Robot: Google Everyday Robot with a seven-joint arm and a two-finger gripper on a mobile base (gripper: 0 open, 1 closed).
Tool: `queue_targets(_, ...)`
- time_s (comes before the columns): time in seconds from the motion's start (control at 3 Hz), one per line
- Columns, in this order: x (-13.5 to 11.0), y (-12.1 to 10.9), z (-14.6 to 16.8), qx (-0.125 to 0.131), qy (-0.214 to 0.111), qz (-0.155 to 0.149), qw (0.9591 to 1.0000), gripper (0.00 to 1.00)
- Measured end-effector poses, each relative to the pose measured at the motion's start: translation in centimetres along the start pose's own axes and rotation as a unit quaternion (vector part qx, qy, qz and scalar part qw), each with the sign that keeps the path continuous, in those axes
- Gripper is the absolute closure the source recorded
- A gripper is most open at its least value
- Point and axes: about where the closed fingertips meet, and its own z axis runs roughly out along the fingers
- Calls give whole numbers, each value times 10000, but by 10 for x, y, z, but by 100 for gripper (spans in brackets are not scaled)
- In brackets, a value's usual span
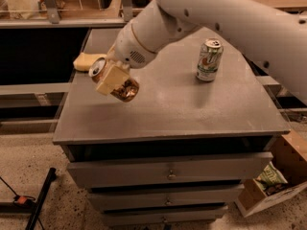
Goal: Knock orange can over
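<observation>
Next, I let go of the orange can on its side (157,91) near the middle of the top of the grey cabinet.
The orange can (125,89) is tilted far over, its silver top (97,67) pointing up and left and its base down and right, at the left part of the grey cabinet top (182,109). My gripper (112,77) is shut around the can's middle with its cream fingers (109,74) covering much of the body. I cannot tell whether the can's base touches the surface. The white arm reaches in from the upper right.
A white and green can (209,59) stands upright at the back right of the top. A yellow sponge (85,60) lies at the left edge behind the gripper. Drawers are below, a cardboard box (271,186) with a bag at the lower right, a black stand leg (41,200) on the floor.
</observation>
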Motion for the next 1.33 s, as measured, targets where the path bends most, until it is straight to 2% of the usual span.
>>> queue_targets(0.33,18,-3,9,-89,1207,-10,9926,100)
queue_targets(0.67,49,-3,16,-166,2356,-47,9717,100)
queue_targets(1.0,84,-7,16,-114,3505,-116,9364,100)
queue_targets(1.33,111,-15,5,18,4426,-191,8965,100)
